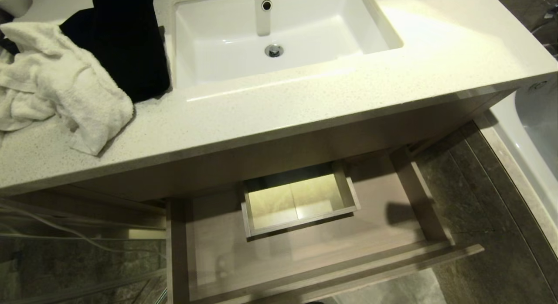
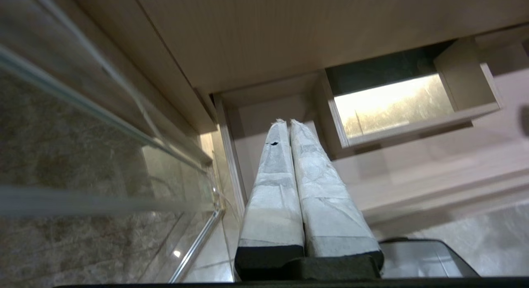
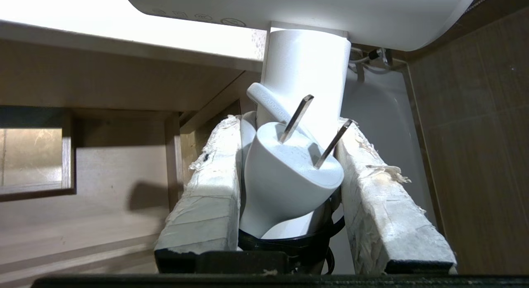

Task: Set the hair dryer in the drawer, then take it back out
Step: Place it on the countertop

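Observation:
The robot's right gripper needs to set the white hair dryer, now held by its handle between the taped fingers, down on the bare countertop (image 1: 469, 28) between the sink and the bathtub.
The drawer (image 1: 218, 247) stands pulled out under the vanity, wide and shallow, with a boxed cutout (image 1: 298, 199) in its middle; no arm shows in the head view. In the right wrist view the white hair dryer (image 3: 306, 69) is upright between the taped fingers (image 3: 206, 184). Its barrel spreads across above them. My right gripper (image 3: 289, 124) is shut on the handle, and the white plug (image 3: 285, 172) with two metal prongs rests against it. The drawer (image 3: 103, 189) lies off to one side of that grip. My left gripper (image 2: 288, 122) is shut and empty, pointing toward the drawer (image 2: 413, 164).
A white sink (image 1: 209, 38) is set in the speckled countertop (image 1: 305, 103). A white towel (image 1: 56, 81) and a black cloth (image 1: 126, 42) lie on its left part. A bathtub rim (image 1: 518, 164) runs along the right, and a glass panel (image 1: 65, 264) with cables stands at the left.

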`<state>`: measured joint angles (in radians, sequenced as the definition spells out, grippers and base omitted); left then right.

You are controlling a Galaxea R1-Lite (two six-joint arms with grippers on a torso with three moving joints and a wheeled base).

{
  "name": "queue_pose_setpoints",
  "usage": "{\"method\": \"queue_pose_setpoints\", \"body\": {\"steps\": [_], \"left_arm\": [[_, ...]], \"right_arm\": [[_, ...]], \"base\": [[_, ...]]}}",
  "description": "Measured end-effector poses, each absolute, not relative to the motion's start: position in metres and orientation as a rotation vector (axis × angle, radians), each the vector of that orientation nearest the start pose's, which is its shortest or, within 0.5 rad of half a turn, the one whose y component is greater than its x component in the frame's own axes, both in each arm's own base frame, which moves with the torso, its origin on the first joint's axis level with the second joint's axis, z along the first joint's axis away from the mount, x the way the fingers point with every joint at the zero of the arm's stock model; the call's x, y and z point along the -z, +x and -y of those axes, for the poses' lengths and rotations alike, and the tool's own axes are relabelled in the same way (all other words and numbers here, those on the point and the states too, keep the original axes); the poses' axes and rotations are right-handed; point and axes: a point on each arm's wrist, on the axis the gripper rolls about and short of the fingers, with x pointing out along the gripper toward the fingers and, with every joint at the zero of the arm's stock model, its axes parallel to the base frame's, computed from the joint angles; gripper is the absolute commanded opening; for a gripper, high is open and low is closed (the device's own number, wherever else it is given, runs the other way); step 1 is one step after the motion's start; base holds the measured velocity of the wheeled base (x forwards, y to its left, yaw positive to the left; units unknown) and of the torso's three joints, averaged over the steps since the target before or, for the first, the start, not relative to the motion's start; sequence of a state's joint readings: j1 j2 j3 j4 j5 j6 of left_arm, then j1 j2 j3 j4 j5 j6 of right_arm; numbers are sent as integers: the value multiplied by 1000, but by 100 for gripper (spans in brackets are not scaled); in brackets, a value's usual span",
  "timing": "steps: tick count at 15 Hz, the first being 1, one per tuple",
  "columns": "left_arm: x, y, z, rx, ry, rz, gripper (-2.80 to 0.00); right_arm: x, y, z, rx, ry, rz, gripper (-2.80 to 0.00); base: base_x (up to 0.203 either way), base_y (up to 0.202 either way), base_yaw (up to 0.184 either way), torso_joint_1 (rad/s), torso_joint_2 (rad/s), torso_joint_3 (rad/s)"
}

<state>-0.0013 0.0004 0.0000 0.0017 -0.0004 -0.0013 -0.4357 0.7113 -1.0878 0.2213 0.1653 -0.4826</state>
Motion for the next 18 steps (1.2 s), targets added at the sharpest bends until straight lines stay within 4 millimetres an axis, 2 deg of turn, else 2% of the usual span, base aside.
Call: {"method": "queue_pose_setpoints", "body": {"steps": [4, 8, 10, 12, 15, 18], "left_arm": [[-75, -23, 0, 2, -1, -2, -280], [-75, -23, 0, 2, -1, -2, -280], [-75, -23, 0, 2, -1, -2, -280], [-75, -23, 0, 2, -1, -2, -280], [-75, -23, 0, 2, 0, -2, -280], [-75, -23, 0, 2, -1, -2, -280]], "right_arm": [[-354, 19, 5, 295, -521, 70, -280], [-374, 44, 16, 281, -514, 49, -280], [-389, 64, 24, 253, -507, 49, -280], [-396, 91, 29, 124, -485, 19, -280], [-398, 132, 34, -158, -474, 2, -280], [-398, 173, 44, -337, -509, 8, -280]], "base": [[0, 0, 0, 335, -144, 196], [0, 0, 0, 163, -79, 78], [0, 0, 0, 13, -11, 9], [0, 0, 0, 0, 0, 0], [0, 0, 0, 0, 0, 0], [0, 0, 0, 0, 0, 0]]}}
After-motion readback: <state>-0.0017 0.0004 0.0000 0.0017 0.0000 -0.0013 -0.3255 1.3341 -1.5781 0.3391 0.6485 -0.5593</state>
